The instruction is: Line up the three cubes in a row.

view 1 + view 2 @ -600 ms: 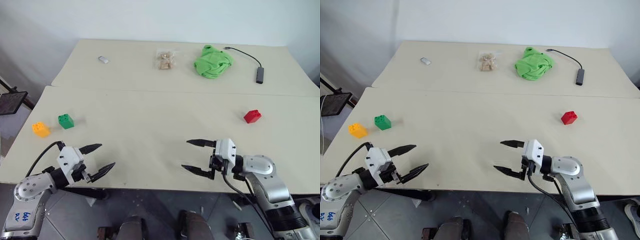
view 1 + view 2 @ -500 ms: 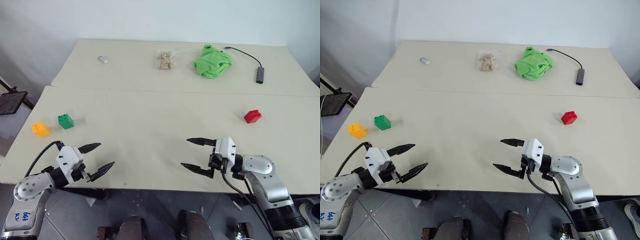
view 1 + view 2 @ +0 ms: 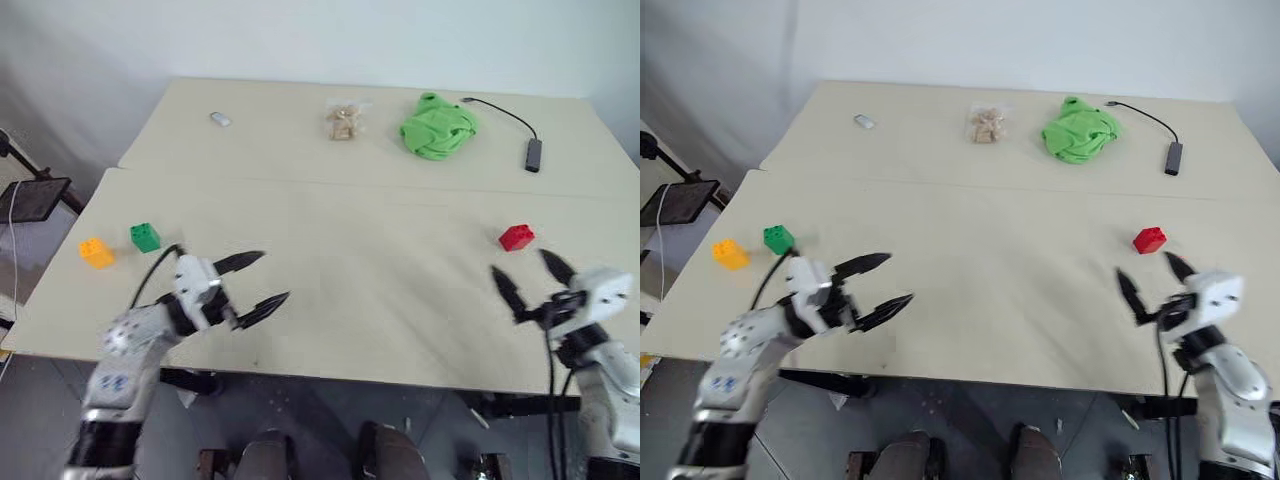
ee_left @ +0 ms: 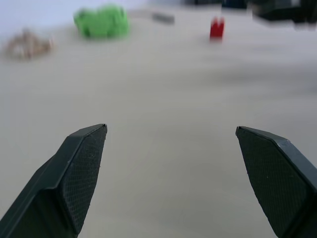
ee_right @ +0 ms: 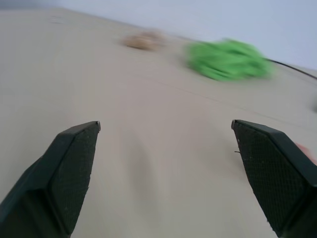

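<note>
The green cube next to the yellow-orange cube will have my left gripper close on the opposite sides [image 3: 145, 238] of it.
The red cube [image 3: 516, 237] sits on the right of the near table, and it also shows far off in the left wrist view [image 4: 216, 28]. The green cube [image 3: 145, 237] and the yellow-orange cube [image 3: 96, 252] lie close together near the table's left edge. My left gripper [image 3: 272, 277] hangs open over the table, to the right of the green cube and nearer the front edge, with nothing between its fingers [image 4: 81, 168]. My right gripper [image 3: 518, 262] is open just in front of the red cube, apart from it and empty.
On the far table lie a crumpled green cloth [image 3: 437, 125], a small packet of beige pieces [image 3: 343, 120], a dark adapter on a cable [image 3: 533, 153] and a small white object [image 3: 220, 119]. A seam [image 3: 330, 185] joins the two tables. A black stand [image 3: 35, 198] is off the left edge.
The view has shifted a little. My left gripper has moved forward and to the right over the table. My right gripper has swung right, close to the red cube. Both stay open.
</note>
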